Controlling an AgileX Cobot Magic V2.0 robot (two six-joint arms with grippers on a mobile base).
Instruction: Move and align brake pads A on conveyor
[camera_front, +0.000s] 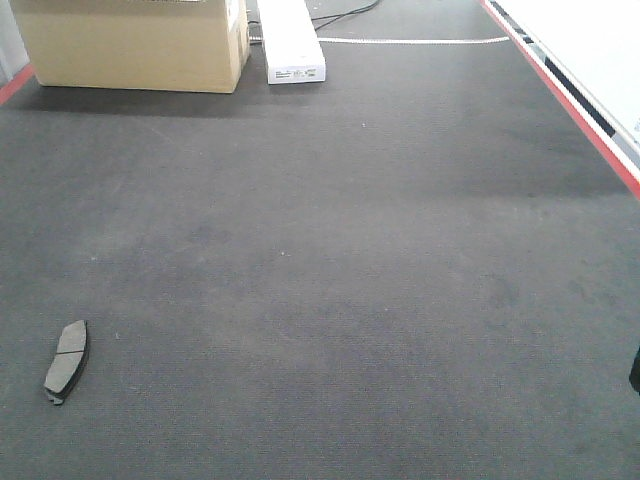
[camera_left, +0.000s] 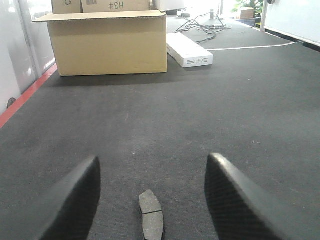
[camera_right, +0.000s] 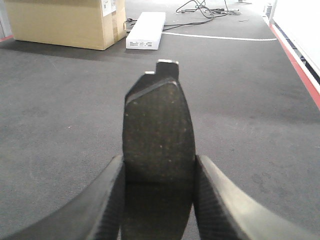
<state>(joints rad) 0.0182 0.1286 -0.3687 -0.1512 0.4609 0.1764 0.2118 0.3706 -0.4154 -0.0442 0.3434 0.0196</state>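
Note:
Next, I release the brake pad in my right gripper, now held above the belt, on the bare near part of the conveyor, straight (camera_front: 472, 354) across from the brake pad lying flat.
One brake pad (camera_front: 66, 361) lies flat on the charcoal conveyor (camera_front: 330, 260) at the near left, groove across its middle. The left wrist view shows that same brake pad (camera_left: 151, 216) on the belt below and between the wide-apart fingers of my left gripper (camera_left: 152, 192), which is open and clear of it. My right gripper (camera_right: 159, 172) is shut on a second brake pad (camera_right: 158, 135), held by its long edges above the belt with its dark gritty face toward the camera. Neither gripper shows in the front view, apart from a dark sliver (camera_front: 635, 372) at the right edge.
A cardboard box (camera_front: 135, 42) stands at the back left of the belt, a white oblong box (camera_front: 291, 40) beside it. Red stripes (camera_front: 560, 95) run along the belt's sides. Cables (camera_left: 205, 27) lie beyond the white box.

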